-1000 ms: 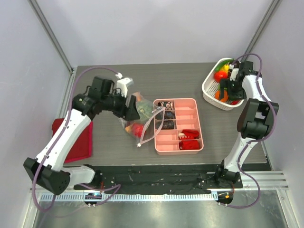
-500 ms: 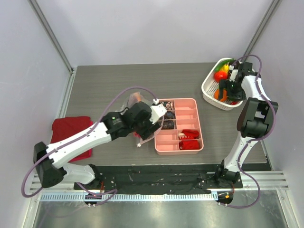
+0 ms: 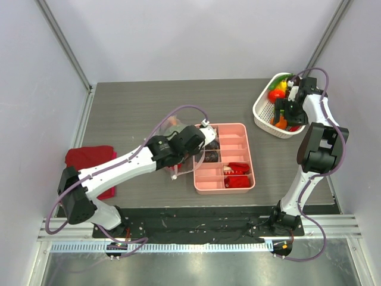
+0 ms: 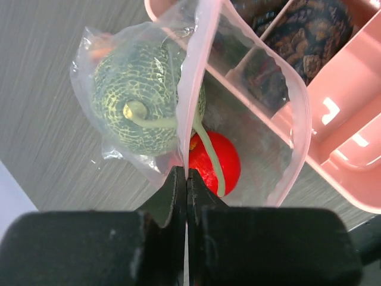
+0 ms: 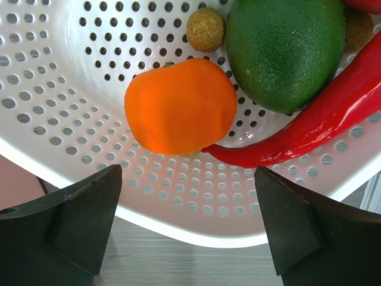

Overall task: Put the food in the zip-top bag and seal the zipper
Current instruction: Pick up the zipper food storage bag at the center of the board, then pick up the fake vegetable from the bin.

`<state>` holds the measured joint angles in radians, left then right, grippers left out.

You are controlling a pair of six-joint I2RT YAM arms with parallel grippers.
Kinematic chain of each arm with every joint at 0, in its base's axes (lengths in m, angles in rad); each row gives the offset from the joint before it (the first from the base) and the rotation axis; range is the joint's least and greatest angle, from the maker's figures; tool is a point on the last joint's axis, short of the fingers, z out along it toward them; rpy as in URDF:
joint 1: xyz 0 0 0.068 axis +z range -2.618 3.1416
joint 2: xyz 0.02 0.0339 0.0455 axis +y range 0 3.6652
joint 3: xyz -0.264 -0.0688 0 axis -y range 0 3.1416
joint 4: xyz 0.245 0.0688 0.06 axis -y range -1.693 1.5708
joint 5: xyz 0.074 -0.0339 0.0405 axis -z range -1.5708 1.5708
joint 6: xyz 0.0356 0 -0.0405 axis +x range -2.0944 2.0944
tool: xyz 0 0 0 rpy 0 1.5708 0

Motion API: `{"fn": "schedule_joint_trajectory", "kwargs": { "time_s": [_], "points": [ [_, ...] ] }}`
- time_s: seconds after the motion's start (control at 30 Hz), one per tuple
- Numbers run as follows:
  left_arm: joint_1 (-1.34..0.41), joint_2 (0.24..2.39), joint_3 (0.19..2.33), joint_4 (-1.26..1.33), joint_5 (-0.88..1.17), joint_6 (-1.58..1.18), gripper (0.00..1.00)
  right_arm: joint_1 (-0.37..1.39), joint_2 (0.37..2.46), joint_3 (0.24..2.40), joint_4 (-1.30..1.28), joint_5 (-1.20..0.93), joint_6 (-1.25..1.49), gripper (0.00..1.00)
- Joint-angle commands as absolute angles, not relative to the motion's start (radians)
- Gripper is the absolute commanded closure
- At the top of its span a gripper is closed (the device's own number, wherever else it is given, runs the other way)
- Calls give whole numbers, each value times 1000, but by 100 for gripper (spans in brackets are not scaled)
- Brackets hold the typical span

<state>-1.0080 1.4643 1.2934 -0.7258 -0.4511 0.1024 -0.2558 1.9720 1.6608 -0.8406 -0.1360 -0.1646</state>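
My right gripper is to go next to the long green cucumber in the white basket and grab the cucumber's end point(image 3: 273, 86) beside the red tomato.
The zip-top bag point(image 4: 256, 137) lies on the table against the pink tray, its mouth gaping in a loop. Inside it are food pieces: a netted green melon point(image 4: 143, 89) and a red tomato point(image 4: 221, 161). My left gripper point(image 4: 187, 173) is shut on the bag's pale zipper strip point(image 4: 199, 59) at the near end of the mouth. In the top view the left arm covers most of the bag point(image 3: 186, 170). My right gripper point(image 5: 188, 173) hangs open over the white basket point(image 5: 59, 89), just short of an orange fruit point(image 5: 178, 113), a green fruit point(image 5: 286, 50) and a red chili point(image 5: 321, 125).
The pink compartment tray point(image 3: 247, 134) with dark lumps and red pieces sits mid-table, touching the bag. A red folded cloth point(image 3: 89, 158) lies at the left edge. The basket point(image 3: 262, 113) stands at the back right near the wall, with the right gripper point(image 3: 284, 113) above it.
My left arm has swung from the bag's left side over to its tray side, and its gripper has shut on the zipper strip. The right gripper stayed open over the basket.
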Motion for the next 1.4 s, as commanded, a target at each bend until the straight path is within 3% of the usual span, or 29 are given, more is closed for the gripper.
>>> {"fn": "schedule_joint_trajectory", "kwargs": {
  "time_s": [0.0,0.4,0.83,1.1,1.2,1.37],
  "points": [
    [-971,1436,1407,-771,-416,46,100,-255,1948,1703,-802,-158,-138,2],
    [-723,1497,1603,-893,-123,-133,100,-276,1907,1839,-816,-236,-172,0],
    [-485,1568,1709,-901,236,-304,100,-316,2098,2175,-778,-299,-111,3],
    [-407,1601,1713,-896,321,-353,100,-299,2190,2217,-677,-431,36,17],
    [-381,1615,1721,-894,351,-371,100,-299,2232,2214,-623,-452,124,31],
    [-351,1635,1741,-903,379,-388,100,-299,2266,2168,-501,-492,279,33]
  ]
}}
